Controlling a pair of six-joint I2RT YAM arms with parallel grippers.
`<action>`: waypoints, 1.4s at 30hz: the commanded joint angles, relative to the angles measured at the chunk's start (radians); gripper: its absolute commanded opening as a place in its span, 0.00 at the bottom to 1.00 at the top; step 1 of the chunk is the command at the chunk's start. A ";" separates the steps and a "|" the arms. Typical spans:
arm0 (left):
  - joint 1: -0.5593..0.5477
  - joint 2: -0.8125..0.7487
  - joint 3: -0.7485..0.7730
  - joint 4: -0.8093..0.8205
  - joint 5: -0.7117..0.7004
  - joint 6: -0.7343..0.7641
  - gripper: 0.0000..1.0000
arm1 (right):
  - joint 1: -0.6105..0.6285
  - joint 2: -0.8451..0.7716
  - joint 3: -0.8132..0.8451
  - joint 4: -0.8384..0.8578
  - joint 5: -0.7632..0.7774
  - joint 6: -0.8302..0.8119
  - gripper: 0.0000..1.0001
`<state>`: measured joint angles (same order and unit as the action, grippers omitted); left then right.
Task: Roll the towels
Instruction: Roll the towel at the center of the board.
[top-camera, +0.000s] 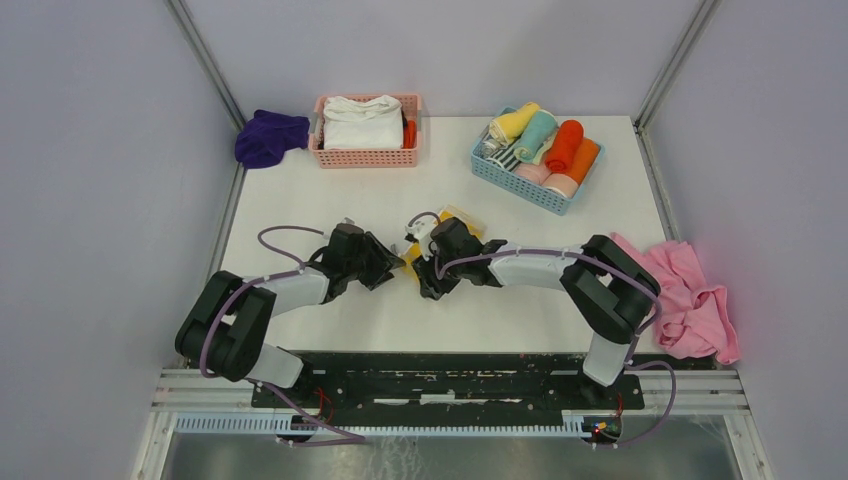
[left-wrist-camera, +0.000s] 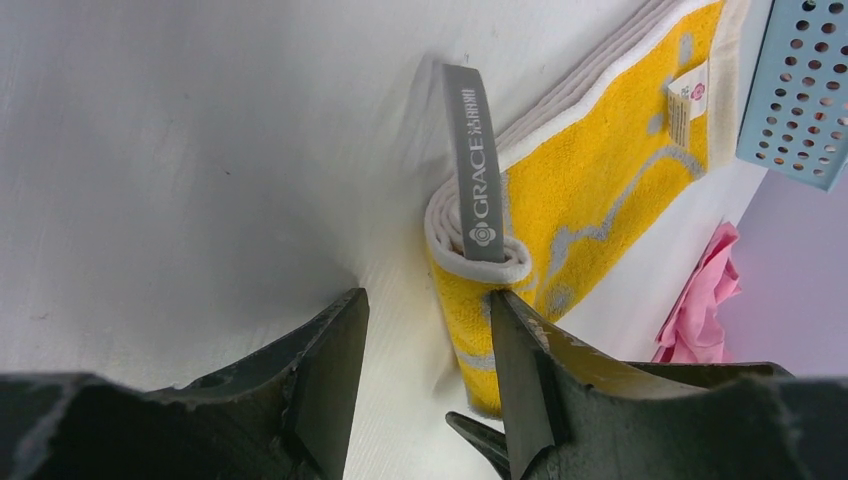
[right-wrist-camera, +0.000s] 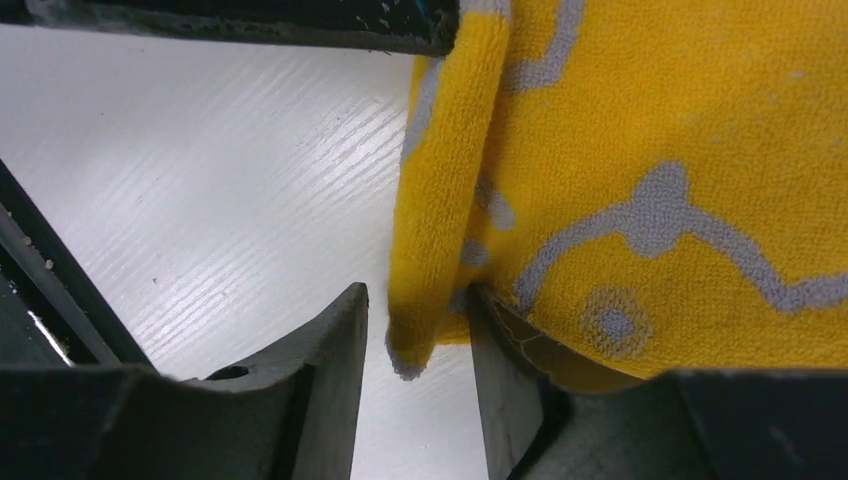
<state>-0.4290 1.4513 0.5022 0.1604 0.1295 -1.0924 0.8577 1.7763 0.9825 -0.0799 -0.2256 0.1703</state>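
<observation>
Next, my right gripper backs off and pinches the roll's end (right-wrist-camera: 420, 315) to even it before rolling further, since the roll's narrow tip sticks out past the yellow towel's side edge.
A yellow towel (top-camera: 462, 214) with a grey pattern lies folded at the table's middle, its near end curled into the start of a roll. In the left wrist view the towel (left-wrist-camera: 600, 170) shows a white border and a grey "GRACE" loop (left-wrist-camera: 478, 160). My left gripper (left-wrist-camera: 425, 300) is open, its right finger against the rolled end; from above it (top-camera: 392, 270) sits left of the towel. My right gripper (right-wrist-camera: 415, 300) is open, a fold of the towel (right-wrist-camera: 650, 130) hanging between its fingers, its right finger over the cloth; from above it (top-camera: 428, 283) is at the towel's near edge.
A pink basket (top-camera: 365, 158) with folded white towels stands at the back left, a purple towel (top-camera: 268, 137) beside it. A blue basket (top-camera: 515, 183) with several rolled towels stands at the back right. A pink towel (top-camera: 690, 300) lies crumpled at the right edge.
</observation>
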 joint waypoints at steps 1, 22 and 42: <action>-0.004 0.046 -0.027 -0.135 -0.074 0.000 0.57 | 0.006 0.014 0.033 0.052 -0.003 -0.034 0.46; -0.019 0.013 0.001 -0.163 -0.028 0.008 0.58 | -0.162 0.105 -0.112 0.417 -0.548 0.410 0.10; -0.089 0.216 0.046 -0.193 -0.101 0.003 0.49 | -0.005 -0.303 -0.107 -0.124 0.189 0.185 0.49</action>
<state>-0.5014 1.5841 0.6098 0.1658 0.1242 -1.1030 0.7528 1.6009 0.7753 0.0231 -0.3531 0.5056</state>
